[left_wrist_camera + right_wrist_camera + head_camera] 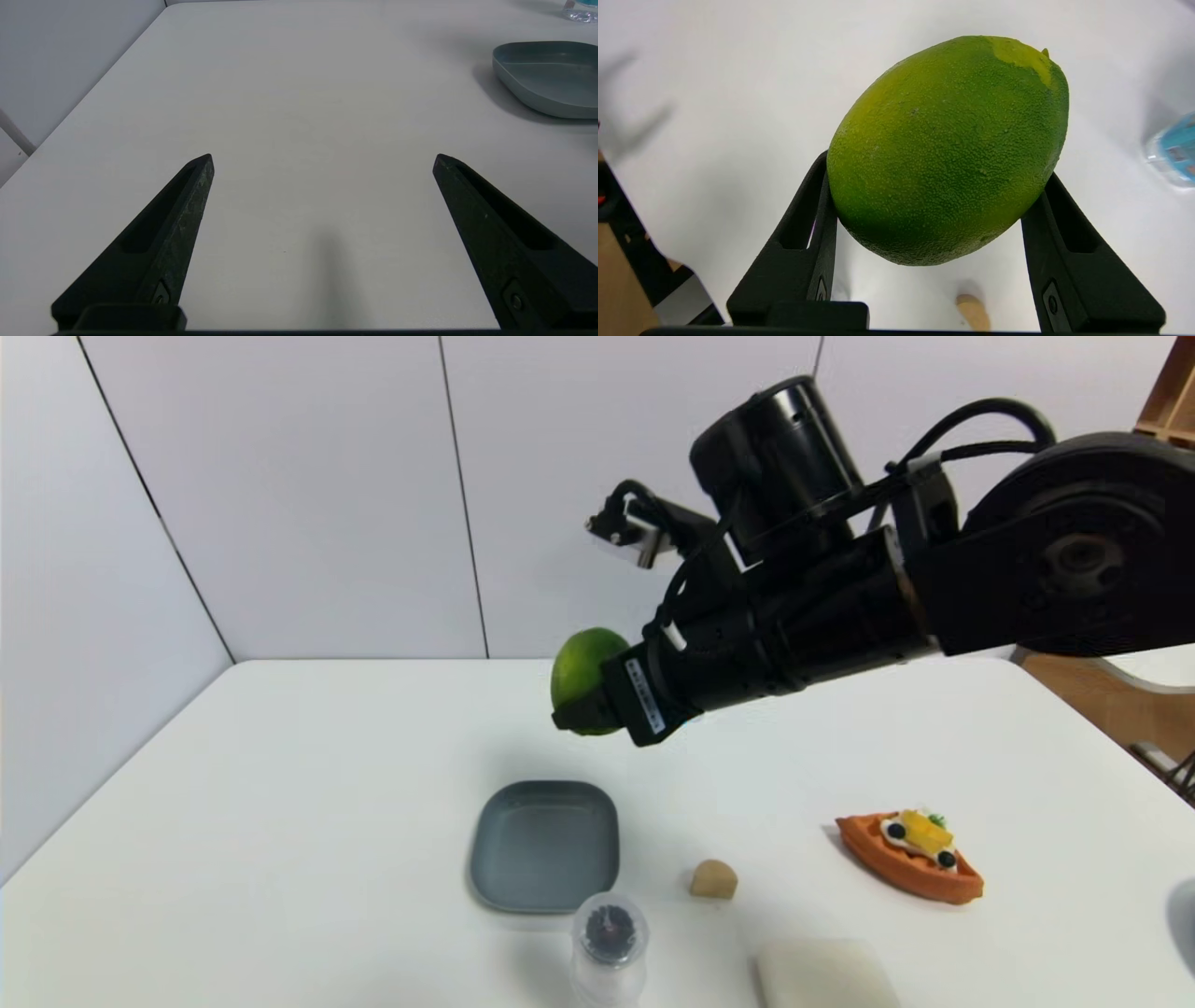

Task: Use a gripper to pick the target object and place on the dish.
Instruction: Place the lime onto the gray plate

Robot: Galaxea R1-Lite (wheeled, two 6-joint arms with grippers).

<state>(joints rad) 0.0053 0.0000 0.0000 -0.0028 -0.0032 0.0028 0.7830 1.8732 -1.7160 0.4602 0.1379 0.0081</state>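
Next, my right gripper lets go of the green fruit on the side of the slate-grey dish (pixel 507 834) that faces away from the tan block.
My right gripper (pixel 581 695) hangs in the air over the middle of the table, shut on the green fruit (pixel 575 667). In the right wrist view the black fingers (pixel 817 219) press both sides of the fruit (pixel 948 149), whose yellowish patch points away from the wrist. The slate-grey square dish (pixel 544 845) lies empty on the table, below the fruit and nearer to me. My left gripper (pixel 323 158) does not show in the head view; its own view has it open, low over bare table, with the dish (pixel 546 74) off to one side.
A small tan wedge block (pixel 713 879) sits right of the dish. An orange boat-shaped toy dish (pixel 907 856) lies further right. A clear jar with dark contents (pixel 609 943) and a white block (pixel 826 975) stand at the near edge.
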